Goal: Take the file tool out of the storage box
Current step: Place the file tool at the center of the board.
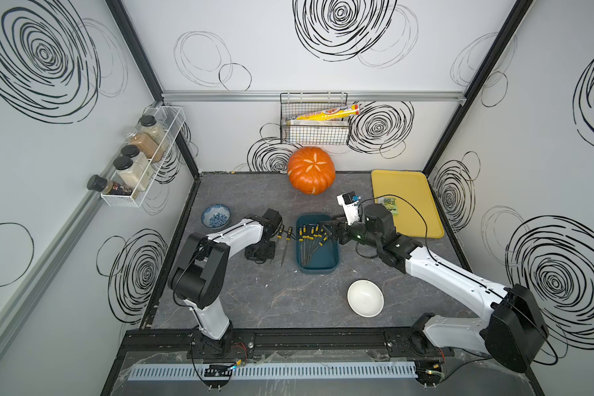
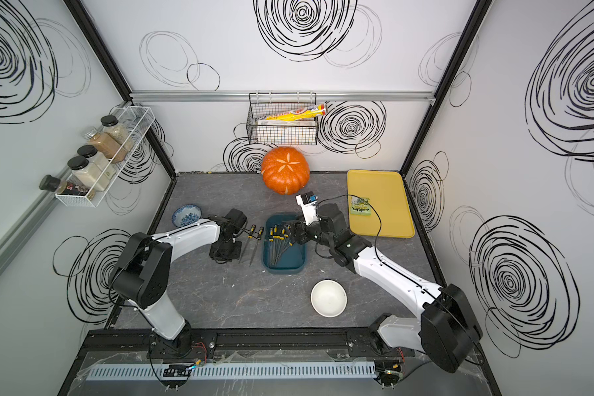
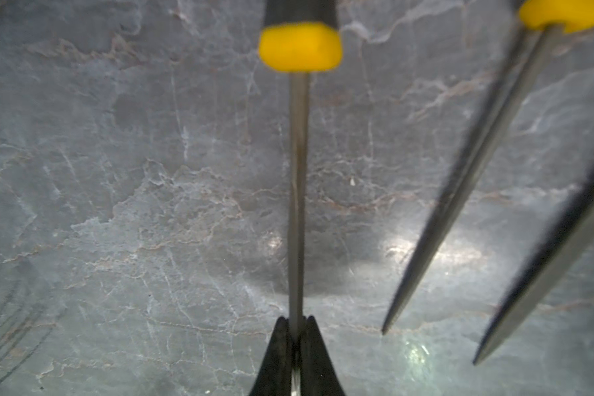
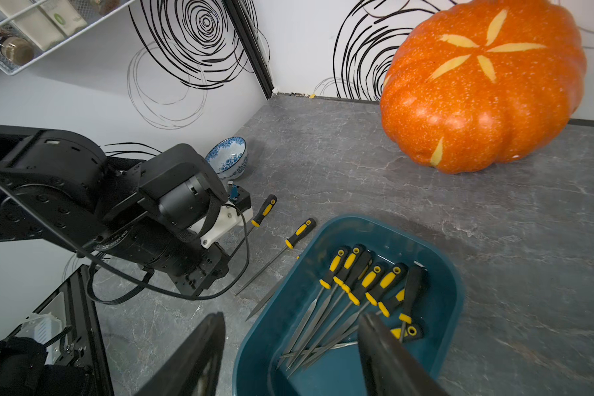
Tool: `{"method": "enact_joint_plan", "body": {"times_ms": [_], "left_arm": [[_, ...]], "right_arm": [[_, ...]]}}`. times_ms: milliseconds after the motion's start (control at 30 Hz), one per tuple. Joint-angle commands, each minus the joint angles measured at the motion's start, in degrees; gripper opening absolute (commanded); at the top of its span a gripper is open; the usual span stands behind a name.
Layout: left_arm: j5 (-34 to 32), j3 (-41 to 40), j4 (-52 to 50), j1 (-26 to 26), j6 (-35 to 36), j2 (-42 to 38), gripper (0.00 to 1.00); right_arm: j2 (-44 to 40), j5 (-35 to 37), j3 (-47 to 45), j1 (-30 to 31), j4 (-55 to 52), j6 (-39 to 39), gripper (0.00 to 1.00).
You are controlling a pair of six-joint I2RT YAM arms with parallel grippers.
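Observation:
I will use my left gripper to set the file tool down on the table [image 1: 266, 245] [image 3: 372, 102] next to the two loose files, toward the blue bowl.
The dark teal storage box [image 1: 318, 271] [image 2: 283, 271] [image 4: 453, 284] sits mid-table and holds several file tools [image 1: 311, 240] [image 4: 357, 284] with black-and-yellow handles. My left gripper [image 3: 295, 324] [image 1: 271, 255] is just left of the box, shut on the thin blade of one file tool [image 3: 297, 192]. Its yellow collar [image 3: 299, 48] points away from the fingers. Two more files [image 3: 460, 192] [image 4: 300, 231] lie on the table beside it, outside the box. My right gripper [image 4: 290, 346] [image 1: 330, 229] hangs open at the box's right side with nothing between its fingers.
An orange carved pumpkin [image 1: 311, 170] stands at the back. A yellow tray [image 1: 415, 219] with a green packet [image 1: 390, 205] lies at the back right. A white bowl [image 1: 365, 297] sits in front of the box and a blue patterned bowl [image 1: 215, 216] at the left edge.

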Motion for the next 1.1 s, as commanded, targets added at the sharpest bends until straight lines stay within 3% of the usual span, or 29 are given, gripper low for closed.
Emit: {"method": "enact_joint_plan", "body": {"times_ms": [0, 500, 1067], "left_arm": [[-0.7, 2.6, -2.8, -0.2, 2.6, 3.0, 0.00], [1.3, 8.7, -7.7, 1.1, 6.0, 9.2, 0.00], [2.8, 8.4, -7.7, 1.5, 6.5, 11.9, 0.01]], "right_arm": [[-1.4, 0.5, -0.2, -0.2, -0.5, -0.7, 0.66], [-1.6, 0.6, -1.1, -0.3, -0.1, -0.7, 0.66], [1.9, -0.2, -1.2, -0.3, 0.8, -0.2, 0.66]]}}
